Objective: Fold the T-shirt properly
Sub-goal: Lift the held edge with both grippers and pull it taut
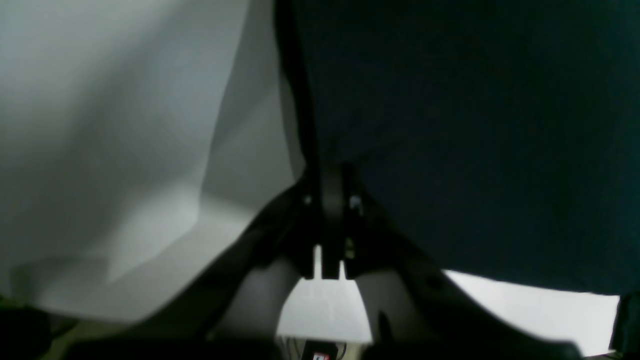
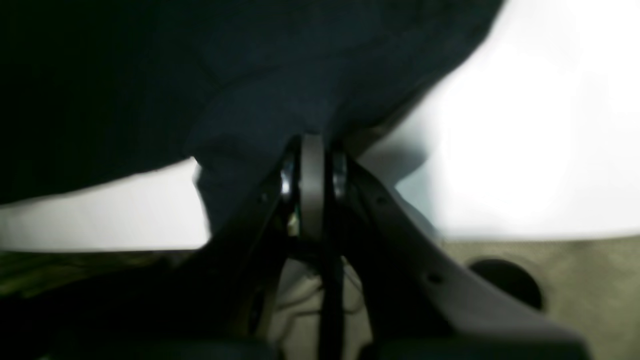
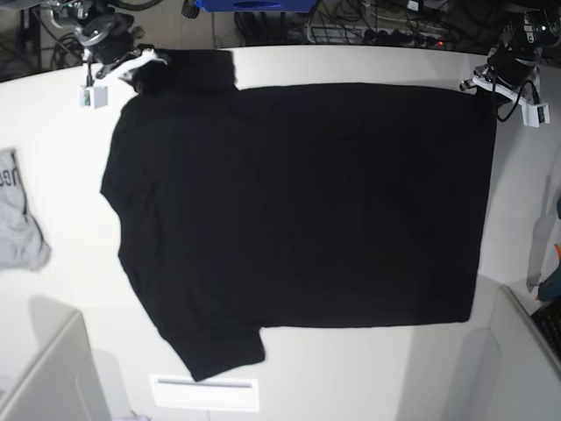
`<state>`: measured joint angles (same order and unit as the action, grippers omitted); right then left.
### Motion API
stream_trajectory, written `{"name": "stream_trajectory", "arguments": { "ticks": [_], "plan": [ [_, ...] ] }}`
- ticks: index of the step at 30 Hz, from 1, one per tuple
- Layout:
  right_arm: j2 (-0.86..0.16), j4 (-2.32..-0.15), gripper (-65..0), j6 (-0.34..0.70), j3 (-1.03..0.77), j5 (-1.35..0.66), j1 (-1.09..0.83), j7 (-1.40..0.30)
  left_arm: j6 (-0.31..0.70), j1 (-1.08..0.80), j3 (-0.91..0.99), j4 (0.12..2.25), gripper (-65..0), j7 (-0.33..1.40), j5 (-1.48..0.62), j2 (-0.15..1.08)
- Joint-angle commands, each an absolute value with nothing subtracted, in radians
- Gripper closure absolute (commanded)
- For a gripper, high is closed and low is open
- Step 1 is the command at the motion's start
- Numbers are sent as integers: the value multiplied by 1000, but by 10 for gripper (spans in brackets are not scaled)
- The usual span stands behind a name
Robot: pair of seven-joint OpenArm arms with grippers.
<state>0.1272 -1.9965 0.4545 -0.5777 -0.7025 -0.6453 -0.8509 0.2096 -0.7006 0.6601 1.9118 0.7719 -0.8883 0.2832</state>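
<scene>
Next, my right gripper lets go of the T-shirt's near edge on the shirt's middle [image 3: 128, 235], along the side facing the grey garment.
The black T-shirt [image 3: 298, 202] lies spread flat on the white table [image 3: 351, 373], with one sleeve toward the front left. My left gripper [image 3: 480, 86] is at the shirt's corner nearest my left arm's base. In the left wrist view its fingers [image 1: 331, 172] are pressed together on the edge of the dark cloth [image 1: 475, 150]. My right gripper [image 3: 140, 68] is at the sleeve nearest my right arm's base. In the right wrist view it [image 2: 312, 142] is shut on a bunched fold of the black fabric [image 2: 240, 130]. No print shows on the shirt.
A grey garment with dark lettering [image 3: 17, 215] lies at the table's left edge. A white label strip [image 3: 203, 392] sits near the front edge. Grey panels stand at the front left [image 3: 44, 377] and front right [image 3: 526, 368]. Cables [image 3: 368, 26] run behind the table.
</scene>
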Motion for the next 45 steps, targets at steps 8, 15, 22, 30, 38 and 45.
{"name": "stream_trajectory", "arguments": {
  "ticks": [8,15,22,30,38,45],
  "plan": [
    [84,-2011,0,450,-578,-837,-510,-843,208,-568,731,1931,0,929,-895,237],
    [81,-1989,0,346,-582,-837,-277,-1026,208,-346,854,1928,0,1173,-888,179],
    [74,-1833,0,275,-578,-835,-91,-1050,128,-248,852,1873,0,1179,-888,180],
    [36,-1643,0,214,-576,-835,48,-1043,117,-136,852,1716,0,1179,-888,186],
    [-19,-1460,0,211,-575,-834,150,-977,116,-15,739,1635,0,1176,-730,200],
    [-54,-1326,0,211,-575,-834,211,-963,116,79,737,1578,0,1176,-691,202]
  ]
}}
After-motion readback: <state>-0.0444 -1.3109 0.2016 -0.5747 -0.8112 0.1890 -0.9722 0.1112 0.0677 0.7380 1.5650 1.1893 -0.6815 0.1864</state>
